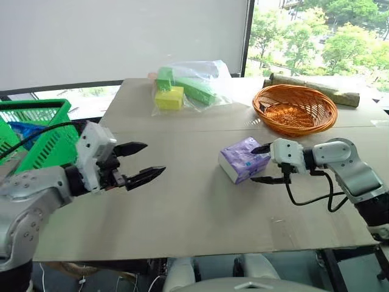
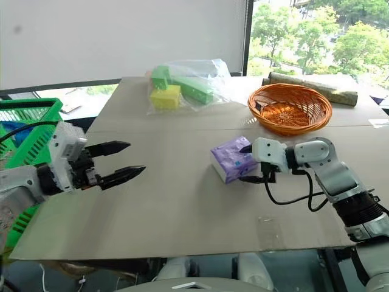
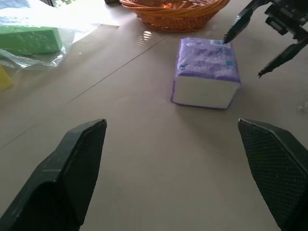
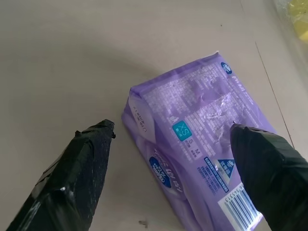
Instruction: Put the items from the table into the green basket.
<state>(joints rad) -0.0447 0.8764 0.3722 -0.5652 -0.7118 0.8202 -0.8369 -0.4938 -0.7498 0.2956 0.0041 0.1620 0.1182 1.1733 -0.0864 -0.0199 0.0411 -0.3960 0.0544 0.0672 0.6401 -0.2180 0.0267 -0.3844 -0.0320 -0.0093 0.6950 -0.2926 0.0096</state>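
The purple tissue pack's near-side top edge [image 1: 254,166] [image 3: 230,63] is next for my left gripper. It should go there and close on the wrap by the small teal mark.
A purple tissue pack [image 1: 242,159] lies flat on the pale table [image 1: 182,207], right of the middle. My right gripper [image 1: 259,164] is open at the pack's right end. Its upper fingertip touches the pack's top edge and its lower fingertip stands just off the side. In the right wrist view the pack [image 4: 202,144] lies between the spread fingers. My left gripper [image 1: 155,159] hangs open and empty over the table's left part, pointing toward the pack [image 3: 207,72]. The green basket [image 1: 42,115] stands off the table's left edge, behind my left arm.
An orange wicker basket [image 1: 295,108] sits behind the pack at the back right, with a rolled mat [image 1: 322,90] beyond it. A clear bag [image 1: 188,85] of green and yellow blocks lies at the back centre. Something blue [image 1: 24,130] shows inside the green basket.
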